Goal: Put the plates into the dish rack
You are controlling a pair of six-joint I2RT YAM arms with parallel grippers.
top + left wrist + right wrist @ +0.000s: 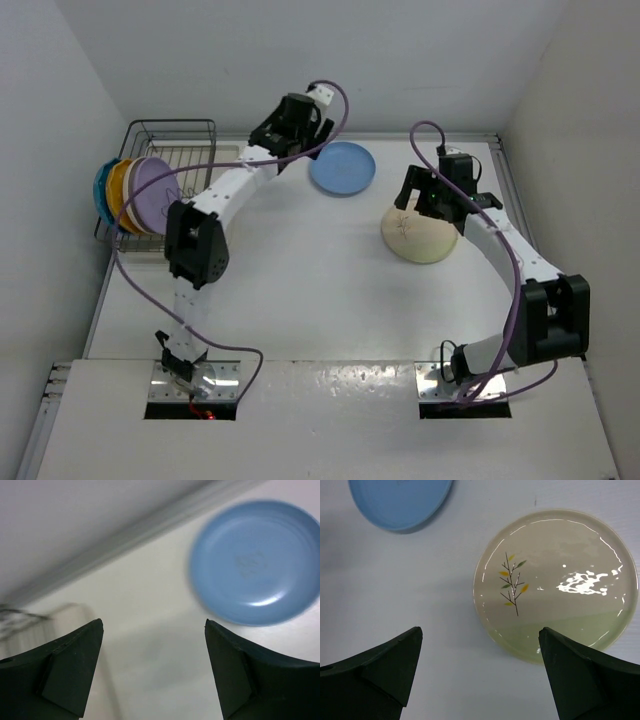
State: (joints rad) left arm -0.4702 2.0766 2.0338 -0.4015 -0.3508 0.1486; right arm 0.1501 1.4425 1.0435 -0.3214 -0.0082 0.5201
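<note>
Next, I bring my left gripper over to the blue plate's rim [310,172] [198,592] on the side that faces the dish rack, and close it there.
The dark wire dish rack [185,140] stands at the back left. Teal [101,188], orange [120,192] and lilac [155,195] plates stand on edge at its near left end. A blue plate [342,167] with a faint print lies flat on the table; it also shows in the left wrist view [255,562]. A cream plate with a sprig [420,235] lies to the right, also in the right wrist view [557,582]. My left gripper [283,135] [154,622] is open and empty, hovering between rack and blue plate. My right gripper [415,195] [480,629] is open and empty above the cream plate's left edge.
White walls close the table [300,280] at the back and both sides. The rack's blurred wires [20,615] show at the left of the left wrist view. The blue plate's edge [400,500] shows at the top left of the right wrist view.
</note>
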